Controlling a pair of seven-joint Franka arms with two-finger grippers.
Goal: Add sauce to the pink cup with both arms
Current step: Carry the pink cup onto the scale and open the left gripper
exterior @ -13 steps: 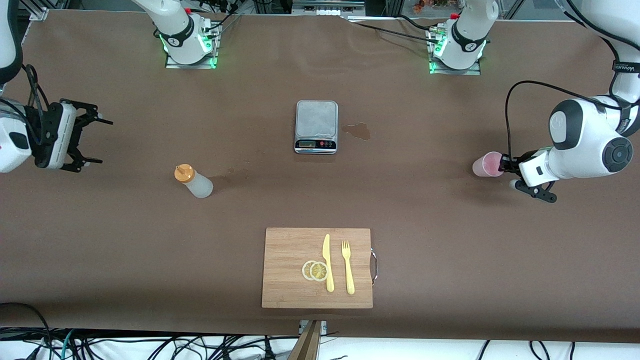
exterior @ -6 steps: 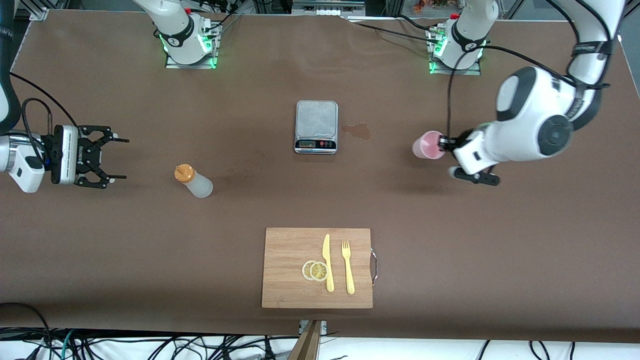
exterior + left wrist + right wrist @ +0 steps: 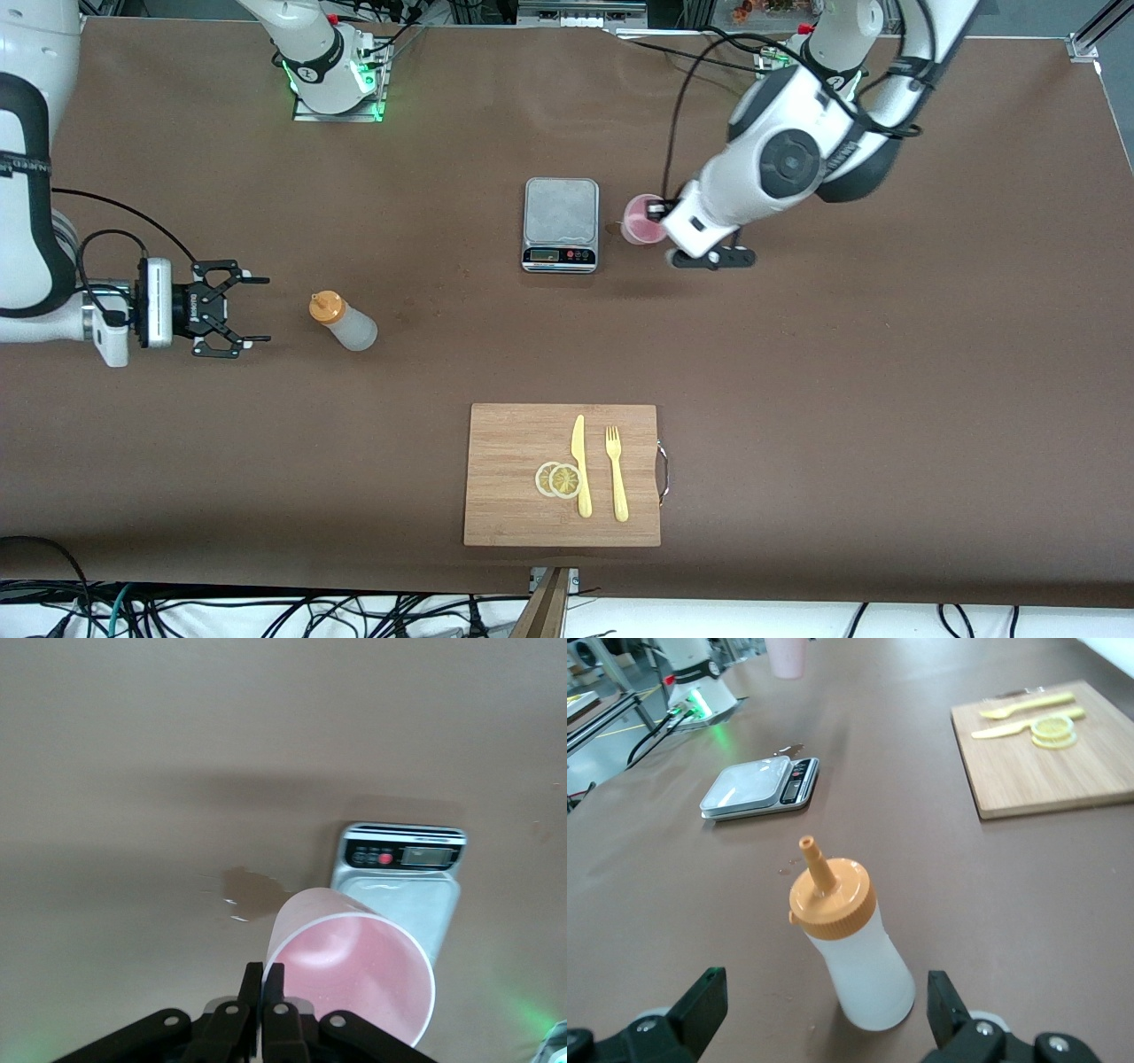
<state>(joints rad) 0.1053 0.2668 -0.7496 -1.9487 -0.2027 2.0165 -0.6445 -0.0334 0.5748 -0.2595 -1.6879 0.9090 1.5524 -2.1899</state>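
Observation:
My right gripper is going to close on the sauce bottle's whitish body (image 3: 350,323) (image 3: 866,974), just below its orange nozzle cap, because the nozzle should stay clear for pouring.
The pink cup (image 3: 640,219) is held by its rim in my left gripper (image 3: 657,213), over the stained patch of table beside the scale. In the left wrist view the two fingers (image 3: 264,979) pinch the cup's wall (image 3: 354,966), and the cup is empty. The sauce bottle (image 3: 344,322), whitish with an orange nozzle cap, stands on the table toward the right arm's end. My right gripper (image 3: 257,309) is open and points at the bottle with a short gap between them. In the right wrist view the bottle (image 3: 855,948) stands just ahead of the open gripper (image 3: 824,992).
A grey kitchen scale (image 3: 560,223) sits mid-table, with a dark stain (image 3: 252,893) beside it. A wooden cutting board (image 3: 496,443) with lemon slices (image 3: 558,479), a yellow knife (image 3: 580,465) and a yellow fork (image 3: 616,474) lies nearer the front camera.
My left arm has carried the pink cup from its end of the table to beside the scale. My right gripper has moved closer to the bottle, still open.

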